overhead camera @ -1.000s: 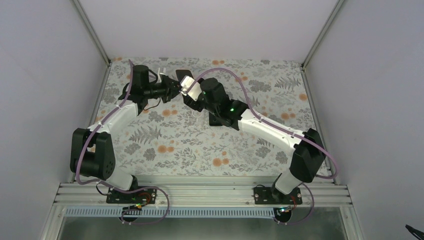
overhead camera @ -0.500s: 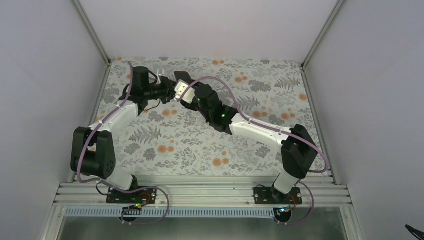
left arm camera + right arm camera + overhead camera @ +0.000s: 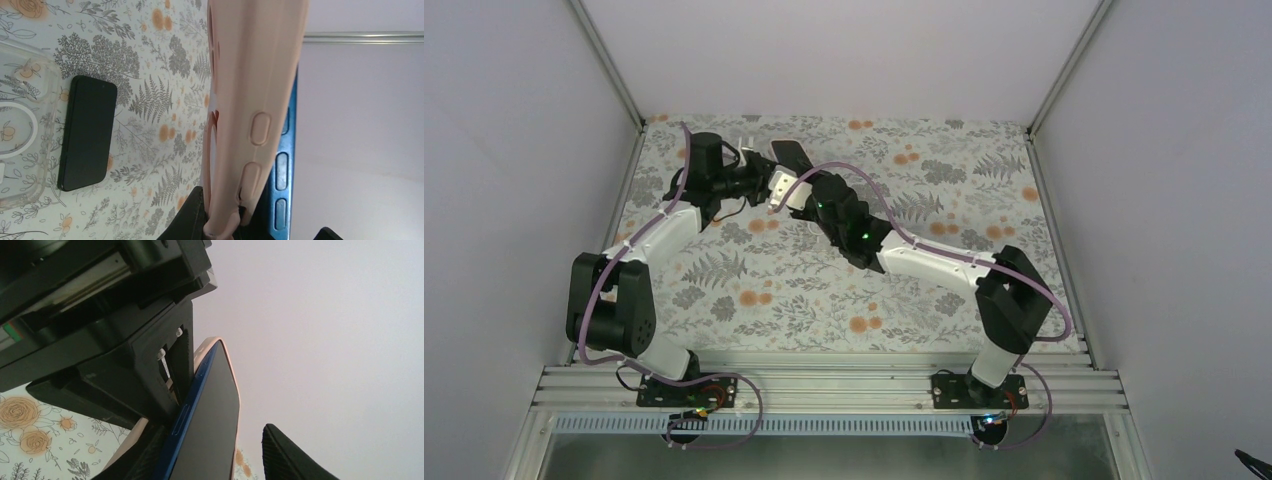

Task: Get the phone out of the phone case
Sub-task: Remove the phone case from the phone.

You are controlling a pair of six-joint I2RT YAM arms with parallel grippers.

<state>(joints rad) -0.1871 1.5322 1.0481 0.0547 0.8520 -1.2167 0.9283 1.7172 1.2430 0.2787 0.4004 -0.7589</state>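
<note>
I should open my left gripper to let go of the pink phone case on the tablecloth [image 3: 777,227], beside the clear case and opposite the black phone.
My left gripper [image 3: 222,220] holds a pink phone case [image 3: 250,100] upright above the table and is shut on the case's lower end. A blue phone [image 3: 282,165] stands along the case's open side, its edge lifted clear of the case wall. In the right wrist view the phone [image 3: 210,430] sits between the jaws of my right gripper [image 3: 215,460]. One finger is close behind the phone. The other finger [image 3: 290,455] stands apart from the screen with a gap. In the top view the left gripper [image 3: 759,180] and the right gripper [image 3: 789,195] meet at the case [image 3: 777,187].
A black phone [image 3: 87,132] lies flat on the floral tablecloth [image 3: 160,100], beside a clear case [image 3: 22,125] with a white ring. In the top view the black phone [image 3: 789,152] lies hidden under the right arm. White walls enclose the table.
My right arm has swung left towards the left gripper, and its jaws have narrowed around the phone. The left arm has kept its place, still holding the case.
</note>
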